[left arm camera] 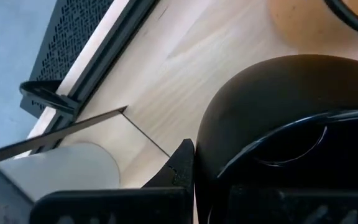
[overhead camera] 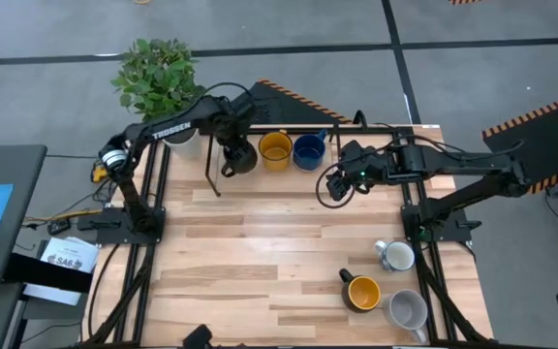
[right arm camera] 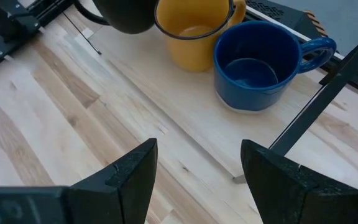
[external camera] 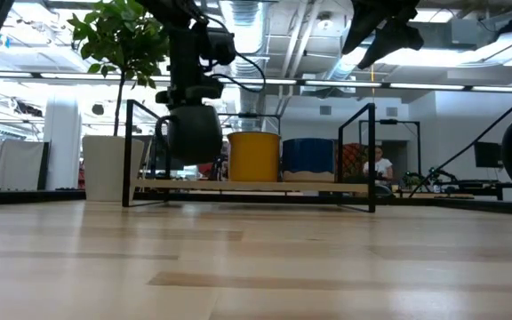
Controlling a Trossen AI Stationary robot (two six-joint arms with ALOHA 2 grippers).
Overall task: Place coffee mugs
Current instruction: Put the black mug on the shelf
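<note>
Next, the left gripper releases the black mug on the rack board (overhead camera: 239, 157) next to the yellow mug.
My left gripper (overhead camera: 232, 147) is shut on the black mug (overhead camera: 242, 160) at the left end of the low wooden rack (overhead camera: 376, 128) along the table's far edge. A yellow mug (overhead camera: 275, 148) and the dark blue mug (overhead camera: 308, 151) stand on their bases on the rack board, right of the black one. My right gripper (right arm camera: 197, 180) is open and empty, hovering above the table just near of the blue mug (right arm camera: 253, 68). A white marked mug (overhead camera: 395, 255), a black mug with a yellow inside (overhead camera: 363, 293) and a grey-white mug (overhead camera: 408, 310) stand at the near right corner. My left gripper holds the black mug by its upper wall at the rim (left arm camera: 272, 152), coming from above. One finger (left arm camera: 182, 165) lies against the outside of the wall; the mug hides the other. In the low view the mug (external camera: 194, 132) hangs below the gripper, just clear of the rack board.
A white pot (external camera: 105, 167) with a leafy plant (overhead camera: 158, 73) stands at the rack's left end, close to my left arm. The rack's black frame bars (external camera: 369, 156) rise at both ends. Bare wooden tabletop (overhead camera: 260, 252) spreads across the middle and near left.
</note>
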